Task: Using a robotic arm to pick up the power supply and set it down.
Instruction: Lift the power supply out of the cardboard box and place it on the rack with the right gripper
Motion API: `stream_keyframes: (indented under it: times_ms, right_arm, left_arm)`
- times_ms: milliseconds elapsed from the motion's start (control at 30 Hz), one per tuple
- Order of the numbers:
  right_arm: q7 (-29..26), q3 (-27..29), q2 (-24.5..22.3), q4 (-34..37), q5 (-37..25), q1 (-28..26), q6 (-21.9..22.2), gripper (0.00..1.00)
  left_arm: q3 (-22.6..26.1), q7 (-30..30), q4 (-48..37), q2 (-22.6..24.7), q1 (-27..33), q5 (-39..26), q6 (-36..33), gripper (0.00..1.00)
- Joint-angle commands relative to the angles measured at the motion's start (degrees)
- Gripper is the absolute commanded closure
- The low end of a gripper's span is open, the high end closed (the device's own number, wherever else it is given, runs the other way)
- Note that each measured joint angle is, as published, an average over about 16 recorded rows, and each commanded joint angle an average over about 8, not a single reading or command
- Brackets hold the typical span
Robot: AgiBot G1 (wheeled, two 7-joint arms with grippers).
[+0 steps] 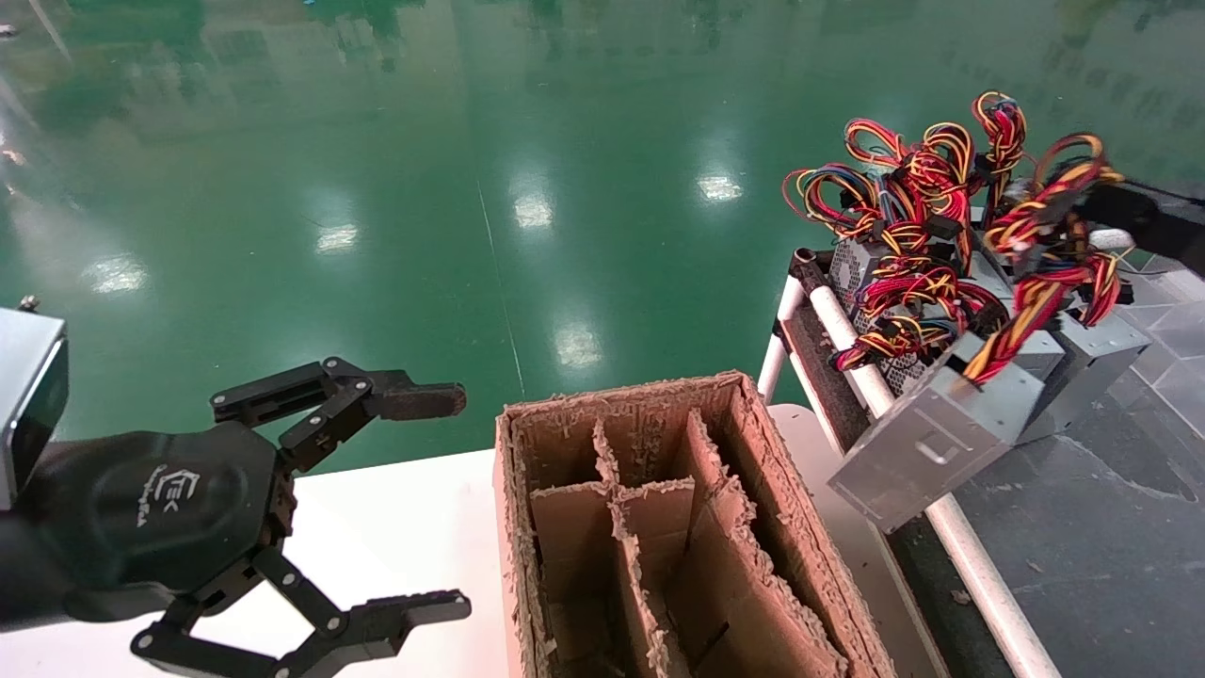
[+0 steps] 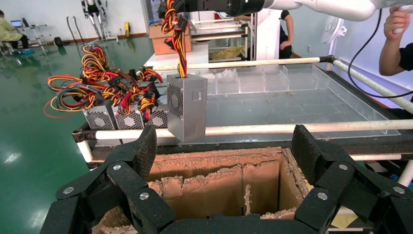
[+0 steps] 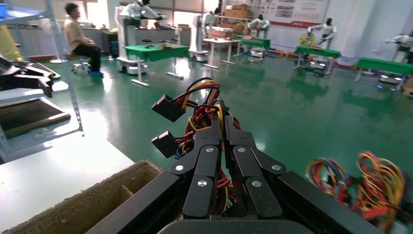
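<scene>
Next, my right gripper lets go of the power supply just inside the rack's white rail [image 1: 1009,458], next to the nearest grey wired boxes.
The power supply [image 1: 927,435], a plain grey metal box, hangs tilted in the air over the rack's white rail, next to the cardboard box. My right gripper [image 3: 220,123] is shut on its bundle of red and yellow wires [image 3: 197,105], and the metal box hangs below by them. In the left wrist view the power supply [image 2: 187,105] hangs upright from its wires under the right arm [image 2: 331,7]. My left gripper [image 1: 461,504] is open and holds nothing, low at the left over the white table, facing the cardboard box; in its own view it [image 2: 225,146] frames the box's opening.
A worn cardboard box [image 1: 800,527] with dividers stands on the white table [image 1: 395,527]. The rack [image 1: 847,339] at the right holds other grey wired boxes with fan grilles [image 2: 117,117]. A clear tray [image 2: 292,97] lies on the rack. A person's arm [image 2: 397,39] shows beyond the rack.
</scene>
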State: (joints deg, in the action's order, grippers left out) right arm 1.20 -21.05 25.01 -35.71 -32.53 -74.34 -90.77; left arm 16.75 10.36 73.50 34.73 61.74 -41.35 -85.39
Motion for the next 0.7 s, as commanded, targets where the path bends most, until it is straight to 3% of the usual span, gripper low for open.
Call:
stream_keyframes:
  times_ms: [33, 400, 700]
  right_arm:
    - [0.11, -0.22, -1.02, 0.42, 0.53, 0.38, -0.02, 1.0]
    - [4.35, -0.34, -6.27, 3.23, 3.58, 4.0, 0.52, 1.0]
    - [7.66, -1.28, -6.26, 7.88, 2.7, 5.69, 1.99, 1.0]
  left_arm:
    - [0.01, 0.0, 0.0, 0.0, 0.0, 0.0, 0.0, 0.0]
    - [0.04, -0.02, 0.0, -0.02, 0.01, 0.03, 0.02, 0.0]
    - [0.07, -0.04, 0.0, -0.03, 0.02, 0.05, 0.03, 0.0]
